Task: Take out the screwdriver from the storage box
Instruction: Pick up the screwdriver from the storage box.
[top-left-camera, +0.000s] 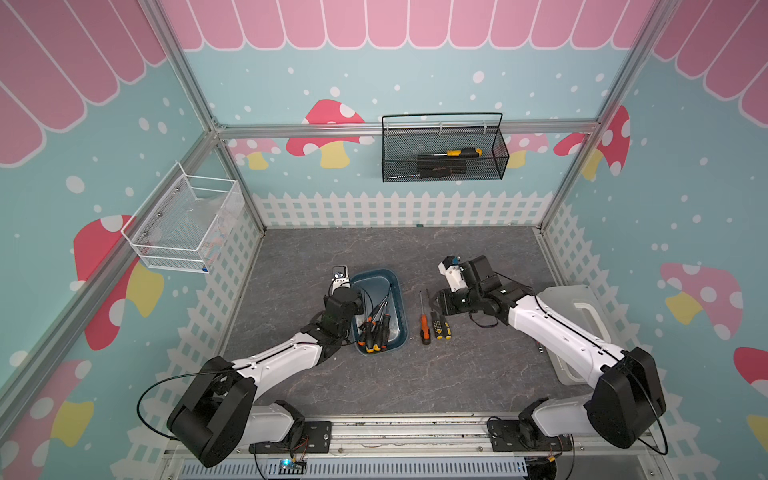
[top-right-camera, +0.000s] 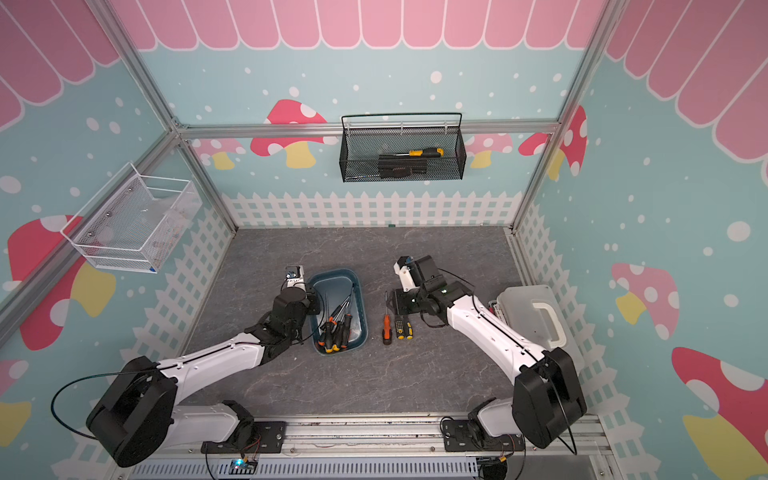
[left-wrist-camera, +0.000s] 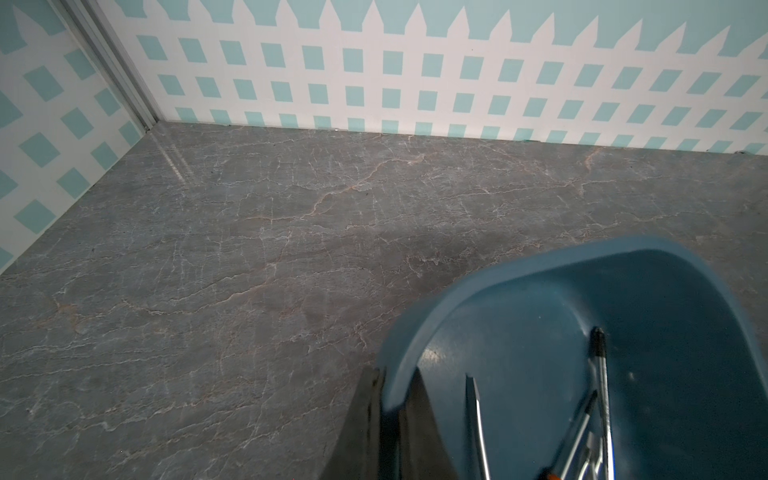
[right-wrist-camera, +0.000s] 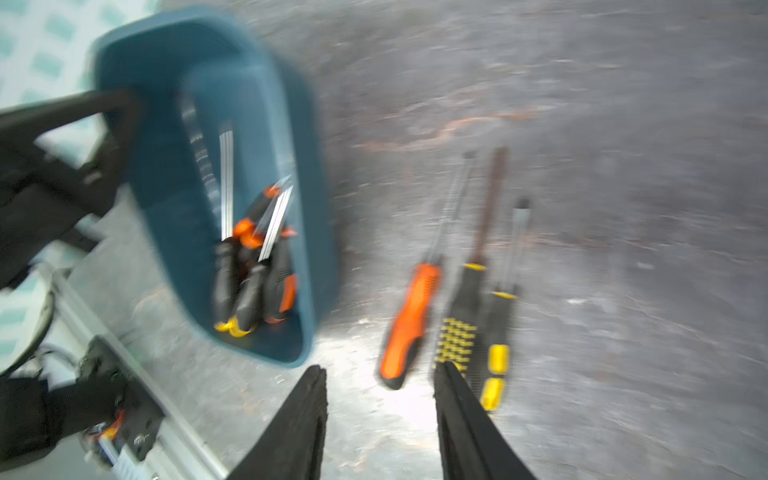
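The storage box has a screwdriver in it that lies nearest the orange screwdriver. Next, my right gripper closes on the black-and-orange handle of the screwdriver (top-left-camera: 385, 329) (right-wrist-camera: 281, 280) there.
The storage box (top-left-camera: 374, 286) (top-right-camera: 332, 286) is a dark teal tub in the middle of the table. Several black-and-orange-handled screwdrivers (top-left-camera: 374, 332) (right-wrist-camera: 253, 270) lie in it, handles toward the front. My left gripper (top-left-camera: 353, 298) (left-wrist-camera: 390, 399) is shut on the tub's left rim (left-wrist-camera: 440, 303). Three screwdrivers lie side by side on the table right of the tub. One is orange (top-left-camera: 424, 328) (right-wrist-camera: 409, 328) and two are black and yellow (top-left-camera: 441, 330) (right-wrist-camera: 461, 328). My right gripper (top-left-camera: 434, 307) (right-wrist-camera: 382, 368) hovers over their handles, open, with nothing between its fingers. The right wrist view is blurred.
A black mesh basket (top-left-camera: 444, 166) hangs on the back wall with a yellow-and-black screwdriver inside. A white wire basket (top-left-camera: 187, 224) hangs on the left wall. A translucent white case with a handle (top-left-camera: 582, 316) lies at the table's right edge, partly under my right arm.
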